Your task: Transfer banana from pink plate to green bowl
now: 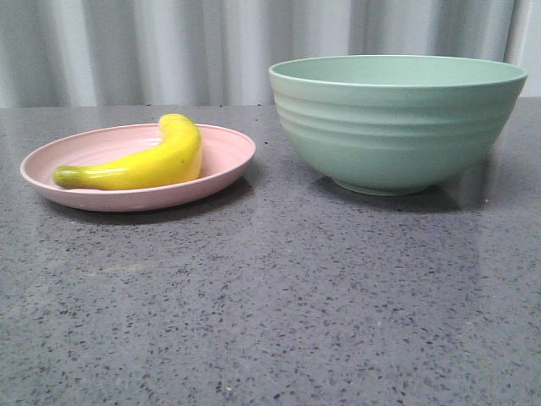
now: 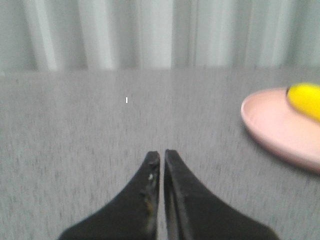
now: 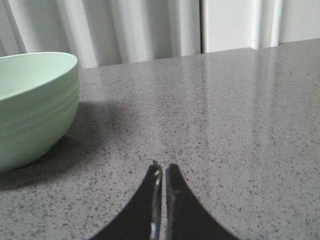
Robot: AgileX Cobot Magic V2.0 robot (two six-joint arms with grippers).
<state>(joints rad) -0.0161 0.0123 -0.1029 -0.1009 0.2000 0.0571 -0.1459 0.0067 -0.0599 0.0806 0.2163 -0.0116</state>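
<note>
I should bring my left gripper closed on the bend of the yellow banana [image 1: 175,161], at a spot past the banana's middle toward the green bowl.
The yellow banana [image 1: 148,161] lies curved on the pink plate [image 1: 228,161] at the left of the front view. The green bowl [image 1: 393,123] stands empty-looking at the right, apart from the plate. Neither gripper shows in the front view. In the left wrist view my left gripper [image 2: 162,154] is shut and empty over bare table, with the pink plate [image 2: 272,125] and the banana's end [image 2: 306,99] off to one side. In the right wrist view my right gripper [image 3: 163,166] is shut and empty, with the green bowl [image 3: 32,105] off to one side.
The grey speckled table [image 1: 279,304] carries only the plate and bowl. A pale corrugated wall [image 1: 169,42] runs behind the table's far edge. The table's far edge also shows in the right wrist view [image 3: 225,50].
</note>
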